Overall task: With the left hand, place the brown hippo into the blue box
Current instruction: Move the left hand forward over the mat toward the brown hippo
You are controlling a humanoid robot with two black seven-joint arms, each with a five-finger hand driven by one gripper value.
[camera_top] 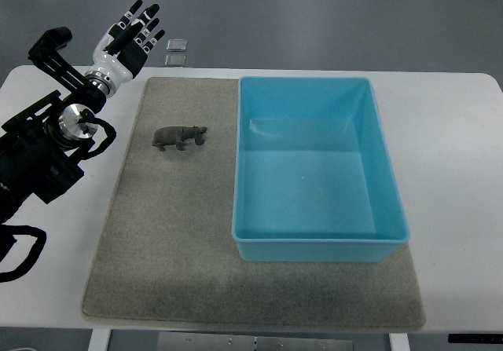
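Observation:
The brown hippo is next for my left gripper, which should go there and close around the rear half of its body [167, 137], leaving the head toward the blue box free.
A small brown hippo [180, 137] stands on the grey mat [157, 233], its head turned toward the blue box [385, 178] just to its right. The box is a wide open tub with nothing inside. My left hand [131, 32] is raised at the upper left, past the table's far edge, up and to the left of the hippo and well apart from it. Its fingers are spread and hold nothing. The black left arm [39, 147] runs in from the left edge.
The white table [456, 131] carries the mat and box. Two small grey squares [177, 51] lie on the floor beyond the far edge. A black cable [20, 253] loops at the lower left.

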